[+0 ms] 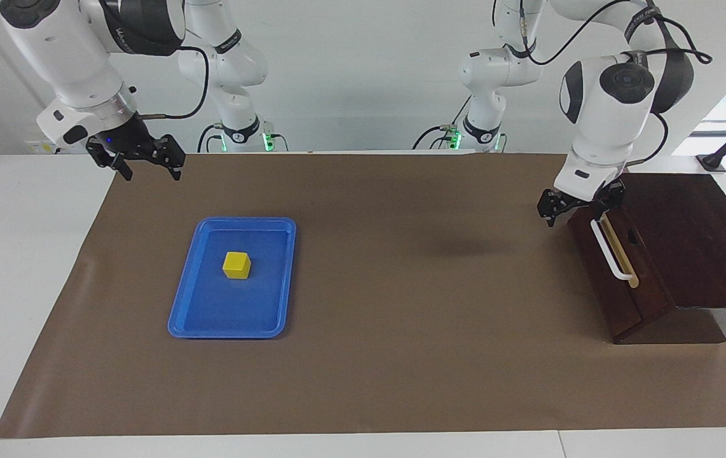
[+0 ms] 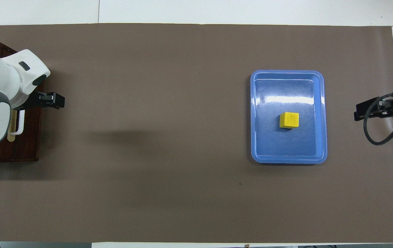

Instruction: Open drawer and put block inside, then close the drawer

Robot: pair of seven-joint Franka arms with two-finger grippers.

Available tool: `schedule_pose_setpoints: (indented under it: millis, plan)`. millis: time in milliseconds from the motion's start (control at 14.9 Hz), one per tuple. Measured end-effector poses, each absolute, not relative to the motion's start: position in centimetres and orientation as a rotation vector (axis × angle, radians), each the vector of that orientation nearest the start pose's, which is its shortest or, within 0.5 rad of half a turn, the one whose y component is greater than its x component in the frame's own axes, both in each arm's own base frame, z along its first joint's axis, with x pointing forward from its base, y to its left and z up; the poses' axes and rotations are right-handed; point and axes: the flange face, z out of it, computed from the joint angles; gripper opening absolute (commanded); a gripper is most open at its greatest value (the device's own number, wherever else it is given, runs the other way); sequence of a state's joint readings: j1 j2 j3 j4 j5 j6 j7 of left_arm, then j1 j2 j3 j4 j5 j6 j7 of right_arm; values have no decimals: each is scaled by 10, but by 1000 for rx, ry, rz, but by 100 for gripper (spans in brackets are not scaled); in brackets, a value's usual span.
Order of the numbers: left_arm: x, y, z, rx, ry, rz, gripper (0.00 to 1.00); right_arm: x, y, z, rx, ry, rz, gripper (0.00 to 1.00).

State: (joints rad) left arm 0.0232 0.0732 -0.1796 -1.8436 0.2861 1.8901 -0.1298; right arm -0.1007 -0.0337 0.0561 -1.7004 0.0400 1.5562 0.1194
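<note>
I should next move my right gripper to the yellow block in the blue tray and close across the block's end [image 2: 294,120] nearest that gripper.
The yellow block [image 1: 236,264] [image 2: 289,120] sits in a blue tray [image 1: 185,299] toward the right arm's end of the table. At the left arm's end, the dark wooden drawer [image 1: 604,286] looks pushed into its box, its white bar handle [image 1: 611,251] facing the table's middle. My left gripper [image 1: 582,207] is open above the middle of the handle. I cannot tell whether it touches the handle. My right gripper [image 1: 150,168] hangs open and empty over the brown mat's side edge, beside the tray.
A brown mat [image 1: 401,318] covers most of the table, with white table edge around it. The dark box [image 1: 687,242] holding the drawer stands at the mat's edge. A black bracket [image 1: 712,162] sits on the table beside the box.
</note>
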Motion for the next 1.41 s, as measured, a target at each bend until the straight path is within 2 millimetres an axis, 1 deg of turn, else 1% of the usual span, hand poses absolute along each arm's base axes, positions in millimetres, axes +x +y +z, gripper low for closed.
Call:
schedule_pose_setpoints:
  millis: [135,202,337,538,673,808,1010,1144,1212,1279,1413]
  plan:
    - [584,-56,453,-2802,228,-12,100,537,-19,564,-2985,561,221,100]
    - [586,-49,442,-2766,257,-13,100,538,-20,553,-2920,708,250,100]
    - [590,-35,432,-2737,294,-22,100,543,-21,527,-2742,997,324,100]
    - [590,-11,422,-2737,334,-36,100,551,-28,480,-2410,1374,444,100]
    - [586,-9,411,-2742,349,-35,100,556,-32,449,-2212,1557,539,100]
    - [584,-11,404,-2745,363,-35,100,560,-35,425,-2082,1671,597,100]
    - [582,-14,395,-2748,386,-62,100,558,-32,389,-1911,1744,698,100]
    - [582,-19,394,-2749,398,-78,100,558,-38,359,-1850,1781,764,100]
    - [582,-27,394,-2750,403,-85,100,559,-42,344,-1826,1799,793,100]
    - [581,-40,394,-2751,402,-96,100,562,-44,331,-1796,1812,817,100]
    - [577,-77,394,-2756,404,-123,100,568,-46,314,-1735,1833,824,100]
